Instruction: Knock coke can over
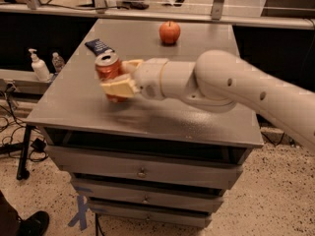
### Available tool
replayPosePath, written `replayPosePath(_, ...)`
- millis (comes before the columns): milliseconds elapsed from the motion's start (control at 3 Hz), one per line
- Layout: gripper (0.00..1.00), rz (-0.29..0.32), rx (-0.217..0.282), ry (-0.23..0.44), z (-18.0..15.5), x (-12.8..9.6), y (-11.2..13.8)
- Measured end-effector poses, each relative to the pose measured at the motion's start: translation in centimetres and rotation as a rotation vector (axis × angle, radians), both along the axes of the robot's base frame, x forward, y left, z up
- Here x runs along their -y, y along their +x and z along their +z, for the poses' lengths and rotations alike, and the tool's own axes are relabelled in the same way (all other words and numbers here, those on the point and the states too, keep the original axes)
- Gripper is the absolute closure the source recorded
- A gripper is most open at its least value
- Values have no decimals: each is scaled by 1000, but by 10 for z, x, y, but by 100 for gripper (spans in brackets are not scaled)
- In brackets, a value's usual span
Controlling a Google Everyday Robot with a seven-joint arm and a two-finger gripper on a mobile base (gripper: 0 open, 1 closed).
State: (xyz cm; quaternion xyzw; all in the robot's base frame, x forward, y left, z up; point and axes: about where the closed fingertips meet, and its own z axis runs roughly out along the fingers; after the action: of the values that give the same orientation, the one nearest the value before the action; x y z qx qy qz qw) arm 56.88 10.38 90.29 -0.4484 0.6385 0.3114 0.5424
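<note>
The robot's gripper will release the coke can on the middle of the grey table [168, 82], in front of the apple.
The red coke can [107, 66] with a silver top stands near the left middle of the grey table [197, 119], leaning slightly. My gripper [116, 76] reaches in from the right on a white arm. Its cream fingers [119, 87] sit on either side of the can, one in front and one behind, closed against it. The front finger hides the can's lower part.
A red-orange apple [169, 32] sits at the back of the table. A dark blue packet [100, 46] lies at the back left. A sanitiser bottle [38, 67] and a small bottle [58, 62] stand on a low shelf to the left. Drawers [142, 172] are below the tabletop.
</note>
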Motion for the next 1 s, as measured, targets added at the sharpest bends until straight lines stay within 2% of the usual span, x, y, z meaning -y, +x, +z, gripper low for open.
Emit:
replayPosePath(333, 100, 28, -10, -106, 18, 20, 10)
replayPosePath(667, 100, 48, -54, -264, 12, 52, 23)
replayPosePath(1000, 100, 39, -107, -449, -7, 96, 39)
